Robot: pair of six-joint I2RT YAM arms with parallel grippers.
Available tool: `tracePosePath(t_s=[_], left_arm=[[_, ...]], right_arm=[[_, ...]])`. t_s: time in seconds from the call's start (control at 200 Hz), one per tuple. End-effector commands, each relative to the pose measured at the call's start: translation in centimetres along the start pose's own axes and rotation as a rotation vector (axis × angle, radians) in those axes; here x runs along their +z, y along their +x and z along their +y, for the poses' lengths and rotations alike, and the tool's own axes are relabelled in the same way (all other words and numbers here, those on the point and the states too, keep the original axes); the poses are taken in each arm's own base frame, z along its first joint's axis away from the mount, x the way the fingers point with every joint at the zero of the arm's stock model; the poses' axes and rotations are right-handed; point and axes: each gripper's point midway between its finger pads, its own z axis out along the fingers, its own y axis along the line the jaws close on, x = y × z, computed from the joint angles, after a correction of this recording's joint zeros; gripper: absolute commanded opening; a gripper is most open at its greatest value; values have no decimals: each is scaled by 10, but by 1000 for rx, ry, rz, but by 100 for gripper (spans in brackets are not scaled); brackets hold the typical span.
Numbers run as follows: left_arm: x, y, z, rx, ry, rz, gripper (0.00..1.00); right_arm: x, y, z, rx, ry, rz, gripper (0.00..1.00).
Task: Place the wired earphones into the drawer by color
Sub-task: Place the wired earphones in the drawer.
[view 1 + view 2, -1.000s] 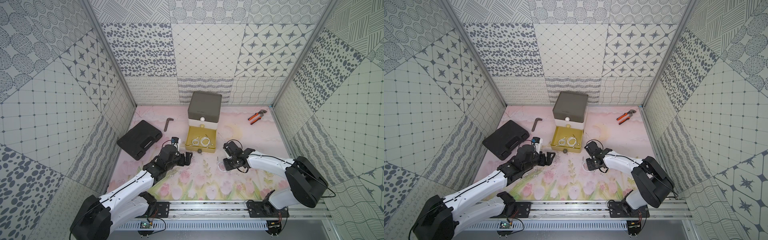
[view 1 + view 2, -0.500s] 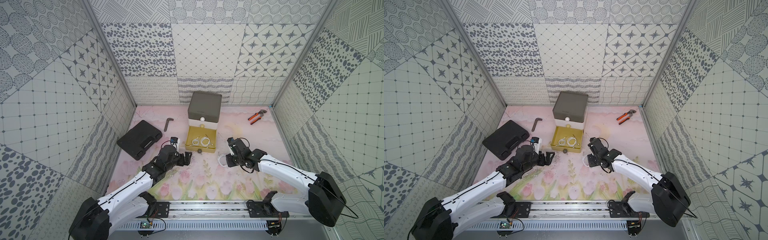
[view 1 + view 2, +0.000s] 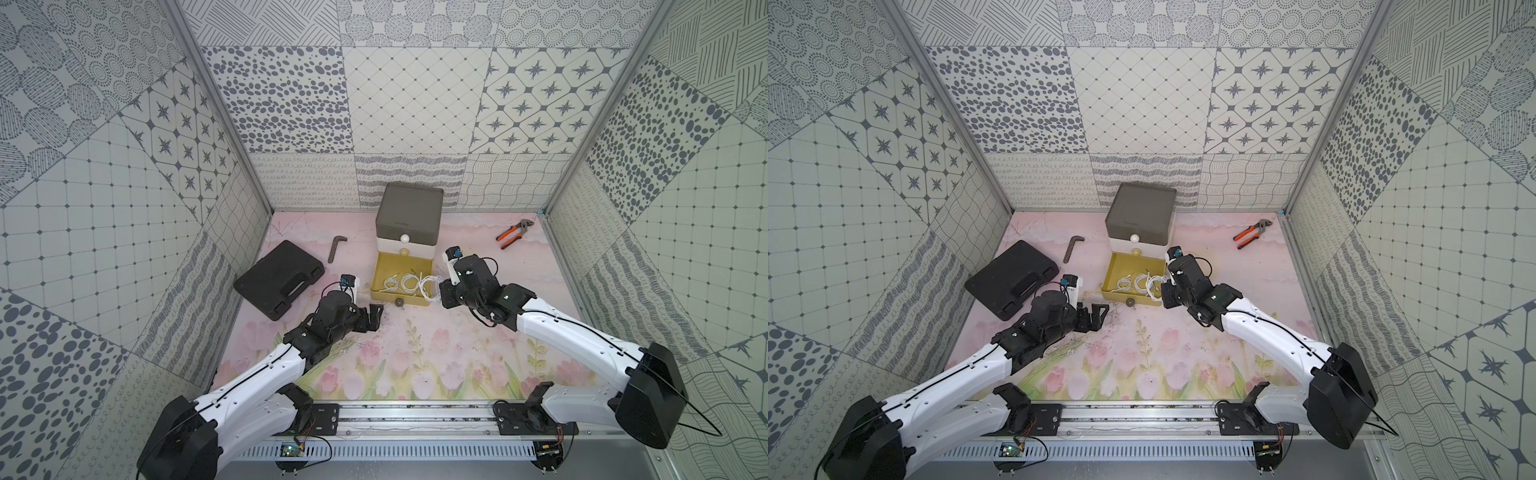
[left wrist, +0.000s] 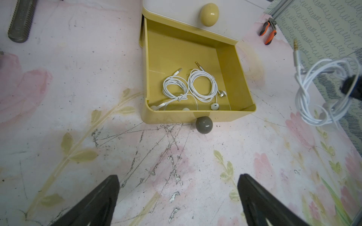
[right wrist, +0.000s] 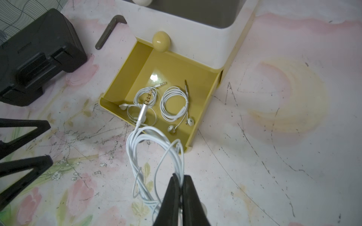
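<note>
The white earphone bundle in my right gripper, now hanging at the open tier's front corner, will be released between the coiled earphones (image 3: pixel 401 285) (image 5: pixel 160 109) inside the open mustard-yellow bottom level.
The drawer (image 3: pixel 409 208) stands at the back middle, its mustard-yellow bottom tier (image 3: pixel 399 300) pulled out. Two white wired earphones (image 4: pixel 201 88) (image 4: pixel 174 88) lie coiled inside it. My right gripper (image 5: pixel 179 176) is shut on a third white earphone bundle (image 5: pixel 156 146), which hangs at the open tier's front right corner (image 3: pixel 428 286); its jack plug pokes over the rim. My left gripper (image 4: pixel 178 176) is open and holds nothing, low over the mat in front of the tier's grey knob (image 4: pixel 204 125) and to its left (image 3: pixel 376 316).
A flat black case (image 3: pixel 278 282) lies at the left, with a bent metal key (image 3: pixel 336 247) behind it. Orange-handled pliers (image 3: pixel 513 233) rest at the back right. Patterned walls close in three sides.
My right gripper has carried the white earphones from the mat in front up to the open yellow tier's front right corner. The left arm has barely moved.
</note>
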Motion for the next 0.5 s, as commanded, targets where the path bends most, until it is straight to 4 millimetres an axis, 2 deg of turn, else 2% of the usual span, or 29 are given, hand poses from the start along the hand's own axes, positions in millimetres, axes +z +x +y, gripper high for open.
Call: tracePosePath(t_s=[0.0,0.255,0.495], left_arm=[[-1,-5,3,6,-13,-20,99],[-2,-4,4,-5,-12,-22,99],[-2,-3,2,-11,-4,-22,99]], right_arm=[[8,-30,16,-14,-27,-94,0],[38,-38,26,-9,-29,-110,0],[73,-36,29,12,-10,-111,0]])
